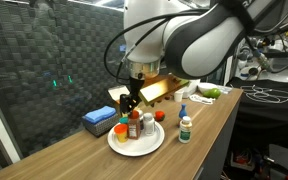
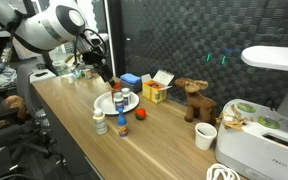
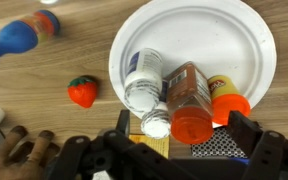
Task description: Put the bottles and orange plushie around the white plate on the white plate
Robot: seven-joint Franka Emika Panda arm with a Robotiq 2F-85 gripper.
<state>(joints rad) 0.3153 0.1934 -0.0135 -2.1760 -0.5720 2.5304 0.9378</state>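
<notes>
Next, my gripper goes next to the green-labelled bottle that stands beside the white plate and closes on the bottle's white cap [image 1: 186, 120].
The white plate [image 3: 239, 40] [image 1: 136, 146] [image 2: 105, 101] carries several bottles standing side by side. They are a white one with a white cap [image 3: 141, 88], another white cap [image 3: 156, 121], a brownish-orange bottle [image 3: 187, 92] and a yellow one with an orange cap [image 3: 227, 103]. My gripper [image 3: 182, 125] [image 1: 131, 103] hangs open just above their caps, a finger on each side, holding nothing. The red strawberry plushie [image 3: 82, 92] [image 1: 159, 115] lies on the table beside the plate. A green-labelled bottle [image 3: 22, 38] [image 1: 185, 128] [image 2: 100, 122] stands farther off.
A black-and-white box [image 1: 102, 121] and a yellow box [image 2: 154, 92] sit behind the plate against the dark wall. A brown plush toy [image 2: 194, 100], a white cup [image 2: 206, 135] and a white appliance [image 2: 259, 140] stand at one end of the wooden table [image 1: 209, 125].
</notes>
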